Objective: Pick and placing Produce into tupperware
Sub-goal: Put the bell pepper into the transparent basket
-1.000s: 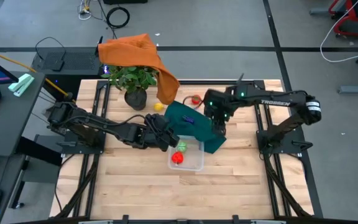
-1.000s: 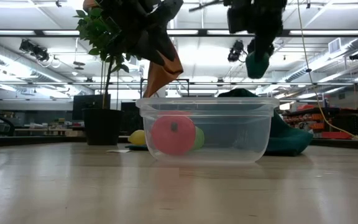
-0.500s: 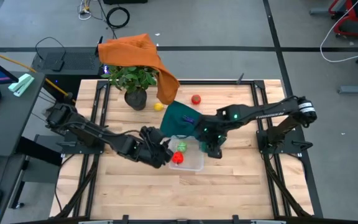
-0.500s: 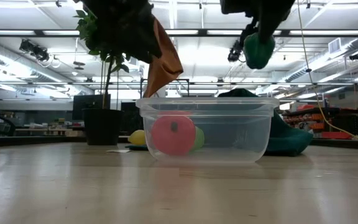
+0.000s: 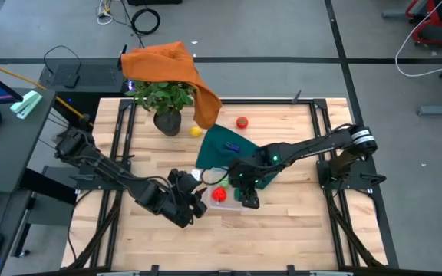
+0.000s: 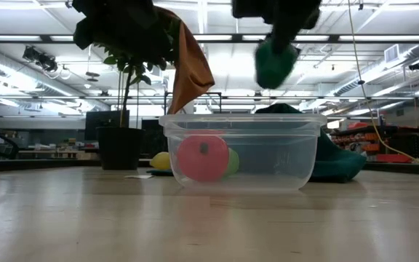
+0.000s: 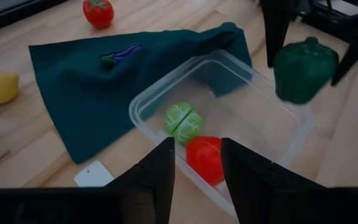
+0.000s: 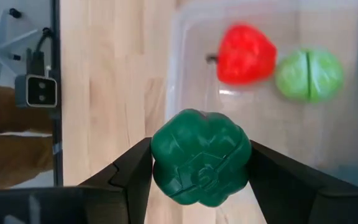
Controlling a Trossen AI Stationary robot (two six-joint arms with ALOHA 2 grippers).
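Next, I let go of the green pepper with my right gripper inside the clear tupperware (image 5: 232, 189) (image 8: 281, 121), close beside the red and light green pieces. The pepper now hangs over the container.
The clear tupperware (image 7: 278, 121) sits on the table beside a dark teal cloth (image 5: 232, 146). A red piece (image 7: 205, 157) and a light green piece (image 7: 183, 121) lie inside it. My right gripper (image 8: 201, 165) is shut on a dark green toy pepper (image 6: 275, 62) and hangs over the container (image 6: 242, 153). My left gripper (image 7: 197, 168) is open and hovers on the container's near-left side (image 5: 194, 203). A tomato (image 5: 242, 122) and a lemon (image 5: 196, 131) rest on the table past the cloth. A small dark blue piece (image 7: 120, 55) lies on the cloth. My right gripper pinches the green pepper by its two opposite sides (image 8: 166, 155) between the two fingers (image 8: 132, 171). The fingers point down from above. The pepper is lifted clear and hangs above the container's rim, over its right part.
A potted plant (image 5: 163, 100) draped with an orange cloth (image 5: 171, 65) stands at the table's far left. A small white block (image 7: 93, 175) lies near the cloth's edge. Bare wood (image 5: 282, 238) lies along the near edge.
My right gripper has carried the pepper from over the teal cloth toward the near edge and left, ending above the container. My left gripper has drawn back from the container toward the near edge. The pieces in the container have stayed put.
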